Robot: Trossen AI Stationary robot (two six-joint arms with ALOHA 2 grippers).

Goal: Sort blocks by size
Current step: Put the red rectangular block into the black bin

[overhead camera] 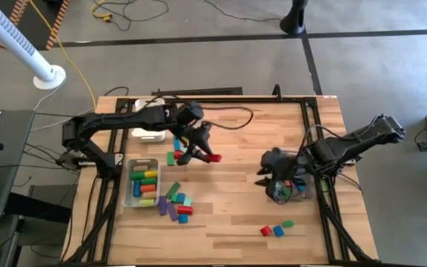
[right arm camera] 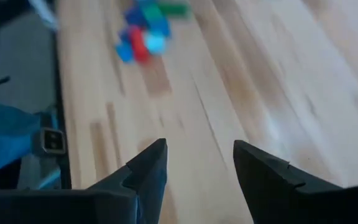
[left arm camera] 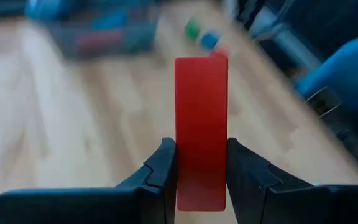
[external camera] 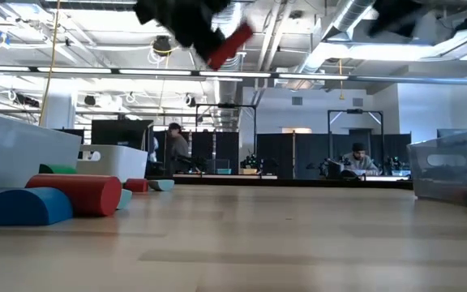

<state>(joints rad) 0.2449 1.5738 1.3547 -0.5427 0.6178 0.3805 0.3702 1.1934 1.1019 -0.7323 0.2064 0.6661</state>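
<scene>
My right gripper needs to close on the loose end (overhead camera: 218, 158) of the red bar block, since my left gripper is holding that block near its other end.
My left gripper (overhead camera: 202, 153) is shut on a red bar block (overhead camera: 213, 158), high above the table's middle; the block also shows in the low view (external camera: 230, 45) and in the left wrist view (left arm camera: 201, 124). My right gripper (right arm camera: 197, 165) is open and empty, over the bare wood beside the clear bin (overhead camera: 288, 189) at the right. Several blocks lie in a clear bin (overhead camera: 143, 182) at the left. Others lie loose beside it (overhead camera: 176, 204). Three small blocks (overhead camera: 275, 228) lie near the front right. My left gripper pinches the red bar's two long sides (left arm camera: 201, 180) between its two fingers, near one end. The fingers lie across the bar, which sticks out ahead of them. The bar is lifted clear of the table and slants in the low view.
A white tray (overhead camera: 148, 133) stands at the back left under the left arm. Black rails (overhead camera: 313, 148) run along the table's edges. Wood between the two arms lies bare. People sit at desks in the room behind.
</scene>
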